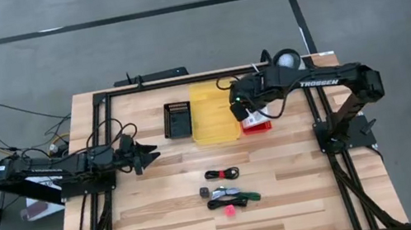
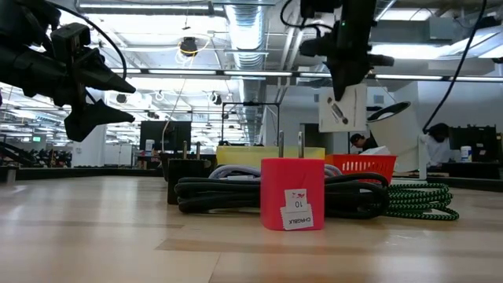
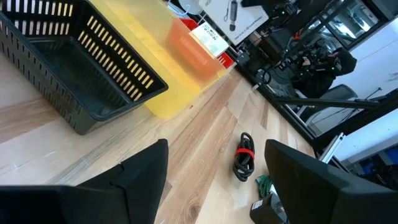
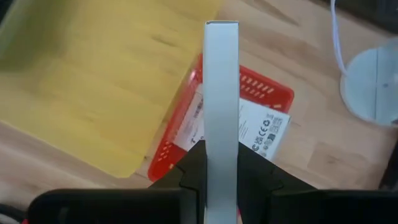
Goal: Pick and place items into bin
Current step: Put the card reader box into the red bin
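Observation:
The robot's right gripper needs to release the white flat box inside the red basket's edge (image 1: 246,121) (image 4: 185,115) beside the yellow bin.
My right gripper (image 1: 243,109) hangs over the red basket (image 1: 256,126), shut on a white flat box (image 4: 221,106), which also shows in the low view (image 2: 342,106). Another white box (image 4: 255,129) lies inside the red basket. On the near half of the table lie a coiled black cable with a red tie (image 1: 222,174), a small black block (image 1: 203,191), a black cable beside a green piece (image 1: 235,199) and a pink block (image 1: 229,210). My left gripper (image 1: 145,154) is open above the table's left side, away from them all. My right gripper pinches the white flat box between its two fingers, on the box's broad faces near its upper end (image 2: 343,85). The fingers come from above, pointing down. The box is lifted clear and hangs upright below them, edge-on (image 4: 221,155) to the wrist camera.
A black slotted basket (image 1: 177,120) and a yellow bin (image 1: 213,112) stand side by side at the table's far middle, left of the red basket. A round white object (image 1: 286,58) sits at the far edge. Black frame rails run along the table's left and right sides.

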`<action>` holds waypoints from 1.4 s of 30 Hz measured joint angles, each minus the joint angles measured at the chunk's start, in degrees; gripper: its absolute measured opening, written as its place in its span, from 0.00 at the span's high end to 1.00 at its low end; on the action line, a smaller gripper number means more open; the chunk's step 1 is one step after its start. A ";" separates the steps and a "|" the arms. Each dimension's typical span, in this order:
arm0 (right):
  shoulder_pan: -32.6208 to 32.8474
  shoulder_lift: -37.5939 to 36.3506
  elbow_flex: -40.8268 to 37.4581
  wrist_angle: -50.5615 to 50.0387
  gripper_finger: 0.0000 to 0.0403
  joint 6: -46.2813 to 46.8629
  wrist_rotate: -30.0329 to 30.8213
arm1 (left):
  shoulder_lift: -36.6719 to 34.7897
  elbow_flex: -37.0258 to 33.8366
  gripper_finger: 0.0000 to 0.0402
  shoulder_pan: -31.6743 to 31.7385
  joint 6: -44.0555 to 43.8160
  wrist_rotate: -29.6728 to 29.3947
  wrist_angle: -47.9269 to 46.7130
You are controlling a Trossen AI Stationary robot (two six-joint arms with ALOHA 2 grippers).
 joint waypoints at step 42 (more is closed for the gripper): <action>-2.10 3.02 -3.99 5.46 0.77 1.85 -4.30 | 0.00 0.00 0.36 0.00 0.00 -0.02 0.00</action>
